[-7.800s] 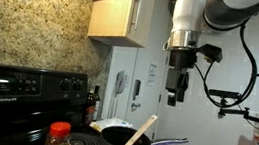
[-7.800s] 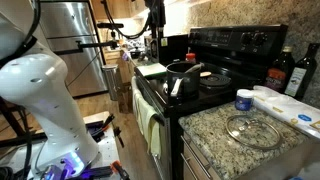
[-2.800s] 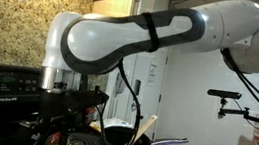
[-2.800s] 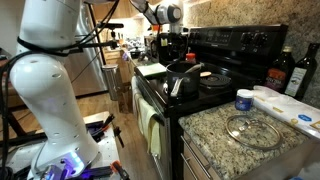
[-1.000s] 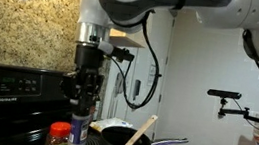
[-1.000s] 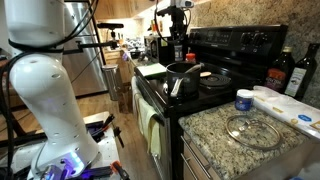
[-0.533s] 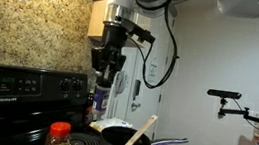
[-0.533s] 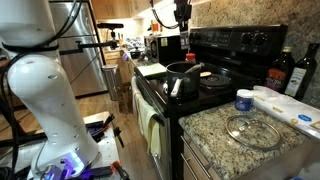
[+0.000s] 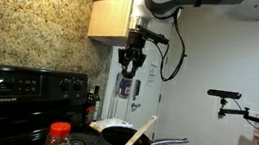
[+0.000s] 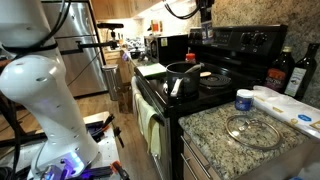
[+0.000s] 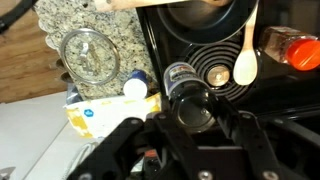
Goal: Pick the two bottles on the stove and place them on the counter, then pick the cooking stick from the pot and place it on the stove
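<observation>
The robot's gripper will release the small dark bottle on the granite counter by the pot's handle, close to the glass lid.
My gripper (image 9: 128, 64) hangs high above the stove (image 9: 12, 85), shut on one small dark bottle (image 9: 125, 85) that dangles below the fingers. In the wrist view that bottle (image 11: 188, 98) fills the gap between the two black fingers (image 11: 133, 132) of the gripper (image 11: 190, 108). The red-capped bottle (image 9: 59, 135) still stands on the stove (image 11: 290, 110), beside a coil burner; it (image 11: 288, 49) also shows in the wrist view. The light wooden cooking stick (image 9: 140, 132) leans in the dark pot (image 9: 122, 142), its flat end (image 11: 246, 66) sticking up above the rim.
On the granite counter (image 10: 215, 125) next to the stove lie a glass lid (image 10: 247, 130), a white-capped blue jar (image 10: 244, 100) and a white package (image 10: 290, 108). Two tall dark bottles (image 10: 285, 70) stand at the wall. A wooden cabinet (image 9: 111, 20) hangs behind the arm.
The gripper has risen from just above the stove and swung sideways, carrying the dark bottle with it. The red-capped bottle, pot and stick have not moved.
</observation>
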